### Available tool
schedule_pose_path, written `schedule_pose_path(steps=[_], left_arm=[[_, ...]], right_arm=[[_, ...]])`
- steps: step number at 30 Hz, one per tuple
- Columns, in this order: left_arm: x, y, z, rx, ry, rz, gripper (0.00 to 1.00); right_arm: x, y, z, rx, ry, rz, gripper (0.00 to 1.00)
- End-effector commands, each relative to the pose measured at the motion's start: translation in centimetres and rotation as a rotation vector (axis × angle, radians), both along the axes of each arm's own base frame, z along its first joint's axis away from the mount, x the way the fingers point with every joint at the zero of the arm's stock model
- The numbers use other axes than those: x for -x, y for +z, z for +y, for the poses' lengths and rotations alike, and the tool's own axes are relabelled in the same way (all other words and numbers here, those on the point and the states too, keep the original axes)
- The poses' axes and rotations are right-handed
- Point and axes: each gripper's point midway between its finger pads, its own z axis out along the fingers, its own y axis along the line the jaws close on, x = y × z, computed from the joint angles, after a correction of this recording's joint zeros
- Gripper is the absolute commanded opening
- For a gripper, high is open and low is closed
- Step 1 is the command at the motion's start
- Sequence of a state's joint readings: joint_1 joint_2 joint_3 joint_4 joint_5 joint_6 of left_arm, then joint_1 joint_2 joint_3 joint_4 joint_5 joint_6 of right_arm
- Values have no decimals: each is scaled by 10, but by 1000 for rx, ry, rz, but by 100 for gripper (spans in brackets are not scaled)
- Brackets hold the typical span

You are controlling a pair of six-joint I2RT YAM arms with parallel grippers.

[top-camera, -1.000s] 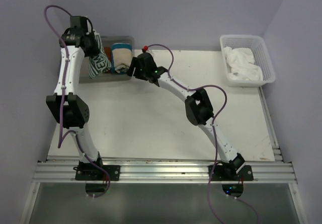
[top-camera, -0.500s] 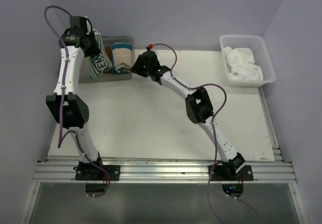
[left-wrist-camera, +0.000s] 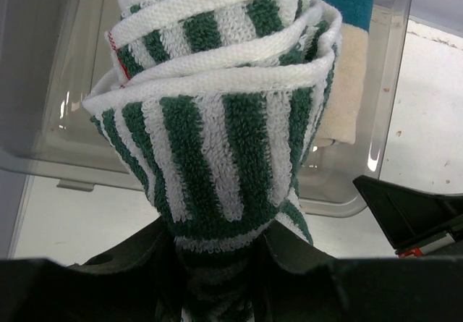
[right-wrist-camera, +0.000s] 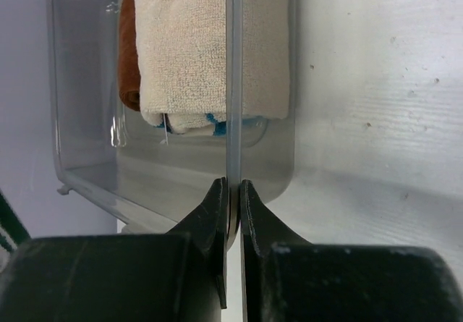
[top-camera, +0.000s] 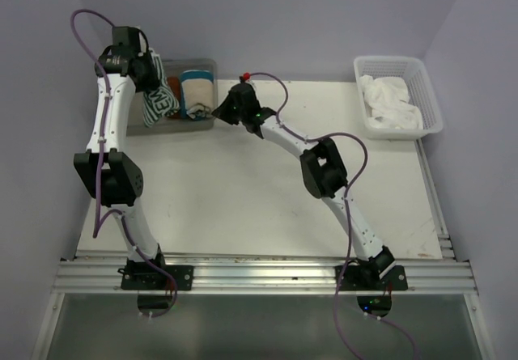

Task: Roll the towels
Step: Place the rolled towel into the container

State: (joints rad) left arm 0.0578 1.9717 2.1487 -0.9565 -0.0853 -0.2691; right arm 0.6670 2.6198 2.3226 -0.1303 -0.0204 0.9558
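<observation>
The striped towel, now hanging over the clear bin, will be let go by my left gripper in the clear plastic bin, snug [top-camera: 157, 117] beside the rust-brown towel.
A rolled green-and-white striped towel [left-wrist-camera: 217, 119] hangs in my left gripper [left-wrist-camera: 217, 229], which is shut on its middle. In the top view that towel [top-camera: 159, 101] sits over the left part of a clear plastic bin [top-camera: 204, 62], with my left gripper [top-camera: 152, 78] above it. My right gripper [right-wrist-camera: 231, 192] is shut on the thin right-hand wall of the bin [right-wrist-camera: 234, 83], one finger inside and one outside. From above, the right gripper [top-camera: 217, 111] sits at the bin's near right corner. The plain white towel [top-camera: 390, 101] lies crumpled in a white basket [top-camera: 430, 93] at the back right.
Inside the bin lie a rolled cream towel with a teal band [right-wrist-camera: 202, 47] and a rust-brown towel [right-wrist-camera: 129, 47] to the left of it. The bin stands at the table's back left corner, close to the purple walls. A metal rail [top-camera: 259, 275] runs along the near edge.
My right gripper has shut on the bin's wall, and its wrist has shifted slightly to the right. The left arm and the striped towel have not moved.
</observation>
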Motion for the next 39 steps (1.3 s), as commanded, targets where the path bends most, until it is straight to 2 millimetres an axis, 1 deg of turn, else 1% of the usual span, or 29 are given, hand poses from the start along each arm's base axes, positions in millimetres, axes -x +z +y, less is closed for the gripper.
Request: schedule_pose_path(steps=[1, 2, 4, 9, 10, 11, 12, 13, 14, 15, 16, 17, 18, 19, 21, 25, 29, 31, 32, 33, 37, 39], left_arm=[[0, 16, 8, -20, 23, -47, 13], [1, 14, 8, -21, 22, -43, 13], [1, 9, 8, -24, 17, -32, 12], [-1, 5, 9, -37, 2, -18, 12], [-2, 3, 10, -42, -1, -14, 12], [-1, 1, 10, -45, -2, -8, 12], [-1, -1, 11, -53, -2, 0, 12], [0, -4, 12, -57, -2, 8, 11], [0, -6, 13, -61, 0, 12, 11], [0, -7, 12, -60, -8, 13, 11], [1, -13, 11, -56, -16, 27, 11], [1, -15, 10, -54, -21, 32, 11], [0, -22, 10, -55, -26, 47, 11], [1, -26, 9, -52, -31, 57, 11], [-1, -36, 8, -53, -47, 76, 11], [-3, -59, 6, -57, -87, 123, 11], [-11, -74, 7, -76, -124, 138, 11], [-19, -83, 9, -88, -134, 153, 11], [-22, -96, 10, -84, -141, 177, 12], [-28, -91, 15, -86, -129, 163, 12], [-36, -101, 26, -68, -104, 174, 12], [-39, -105, 28, -63, -99, 175, 13]], right_arm=[[12, 50, -7, -14, 36, -58, 0], [13, 51, -11, -9, 36, -55, 0], [21, 52, -16, 4, 50, -42, 0], [39, 49, -26, 17, 86, -11, 0], [46, 37, -30, 32, 94, 11, 0], [49, 44, -32, 26, 100, 7, 0], [52, 43, -34, 31, 102, 13, 0], [58, 33, -39, 50, 105, 27, 0], [62, 40, -41, 47, 106, 20, 0], [64, 38, -45, 52, 102, 22, 0], [70, 28, -49, 71, 107, 37, 0], [72, 32, -52, 71, 106, 31, 0], [74, 30, -54, 77, 108, 36, 0], [78, 23, -56, 92, 113, 46, 0], [82, 20, -58, 101, 120, 50, 0], [92, 9, -65, 127, 135, 73, 0], [98, 3, -70, 145, 141, 82, 0], [101, 0, -72, 151, 145, 90, 0], [102, -2, -73, 152, 148, 95, 0], [104, -2, -73, 155, 151, 94, 0], [107, -9, -77, 174, 155, 107, 0], [109, -13, -77, 181, 157, 115, 0]])
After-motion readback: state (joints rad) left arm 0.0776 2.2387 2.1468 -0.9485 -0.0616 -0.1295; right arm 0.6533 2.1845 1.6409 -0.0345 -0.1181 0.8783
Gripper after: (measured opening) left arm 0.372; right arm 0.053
